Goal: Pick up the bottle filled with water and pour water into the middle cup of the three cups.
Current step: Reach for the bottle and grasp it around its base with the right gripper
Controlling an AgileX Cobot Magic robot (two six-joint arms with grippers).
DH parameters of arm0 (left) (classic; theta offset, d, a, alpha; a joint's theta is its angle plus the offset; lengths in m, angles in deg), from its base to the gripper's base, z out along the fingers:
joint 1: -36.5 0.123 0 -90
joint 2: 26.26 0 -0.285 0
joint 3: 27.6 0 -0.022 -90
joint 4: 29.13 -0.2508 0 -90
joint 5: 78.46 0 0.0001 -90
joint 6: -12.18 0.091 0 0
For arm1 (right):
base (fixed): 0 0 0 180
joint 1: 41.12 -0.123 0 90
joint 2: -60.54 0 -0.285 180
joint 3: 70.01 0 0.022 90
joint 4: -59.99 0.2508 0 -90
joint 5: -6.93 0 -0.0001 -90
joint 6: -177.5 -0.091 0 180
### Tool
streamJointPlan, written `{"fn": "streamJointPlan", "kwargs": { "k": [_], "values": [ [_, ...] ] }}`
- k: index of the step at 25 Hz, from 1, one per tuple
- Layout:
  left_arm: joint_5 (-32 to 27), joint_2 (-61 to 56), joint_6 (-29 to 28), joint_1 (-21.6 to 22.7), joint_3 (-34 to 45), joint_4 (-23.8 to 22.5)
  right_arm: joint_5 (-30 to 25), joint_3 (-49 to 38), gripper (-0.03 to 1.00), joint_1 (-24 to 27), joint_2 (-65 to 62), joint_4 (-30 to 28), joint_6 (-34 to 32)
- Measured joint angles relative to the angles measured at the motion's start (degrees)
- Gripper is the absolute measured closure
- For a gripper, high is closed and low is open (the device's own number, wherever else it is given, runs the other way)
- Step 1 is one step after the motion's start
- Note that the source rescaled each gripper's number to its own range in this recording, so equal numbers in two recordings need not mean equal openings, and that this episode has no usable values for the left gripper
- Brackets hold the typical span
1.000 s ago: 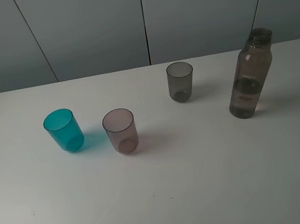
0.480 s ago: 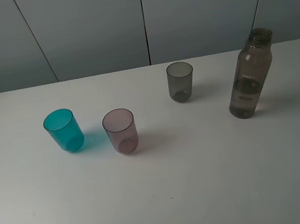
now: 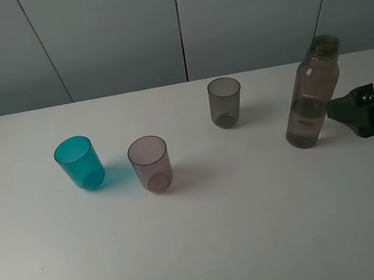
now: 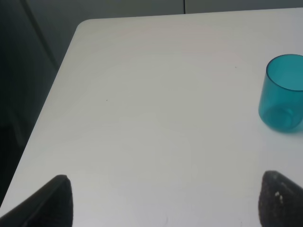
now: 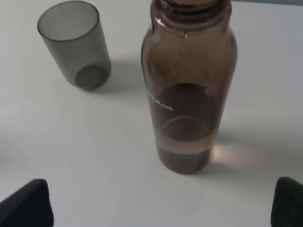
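The robot's right gripper should next go to the middle of the bottle's body [image 3: 313, 94] [image 5: 187, 89], well below its neck, and close on it there.
The bottle [image 3: 310, 93] stands upright at the right of the white table [image 3: 254, 228], capless, with water in its lower part. It also shows in the right wrist view [image 5: 187, 94]. The three cups stand upright in a loose row: teal cup [image 3: 78, 162], pinkish-mauve middle cup [image 3: 150, 163], smoky grey cup [image 3: 225, 102]. My right gripper [image 3: 346, 117] is open and empty, just right of the bottle and not touching it. In its wrist view [image 5: 158, 208] the fingertips [image 5: 26, 203] sit wide apart with the bottle ahead. My left gripper [image 4: 165, 203] is open and empty, short of the teal cup [image 4: 283, 98].
The grey cup [image 5: 75, 45] stands to the bottle's left, a cup's width away. The table's left edge [image 4: 52, 94] drops off beside my left gripper. Grey wall panels [image 3: 178, 24] rise behind the table's far edge.
My right gripper has come in from the right edge of the exterior view to just beside the bottle. The bottle and cups have not moved.
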Motion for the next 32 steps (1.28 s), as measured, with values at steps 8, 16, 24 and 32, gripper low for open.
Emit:
{"fn": "streamJointPlan", "kwargs": {
  "k": [8, 16, 24, 32],
  "values": [
    [0.0, 0.0, 0.3, 0.0, 0.0, 0.0, 9.8, -0.1, -0.03, 0.0, 14.6, 0.0, -0.5],
    [0.0, 0.0, 0.3, 0.0, 0.0, 0.0, 21.3, -3.7, -0.03, 0.0, 24.9, -1.0, -3.1],
    [0.0, 0.0, 0.3, 0.0, 0.0, 0.0, 38.2, -6.3, -0.03, 0.0, 34.5, -11.1, -10.0],
    [0.0, 0.0, 0.3, 0.0, 0.0, 0.0, 55.5, -6.6, -0.03, 0.0, 45.1, -14.9, -14.1]
  ]
}}
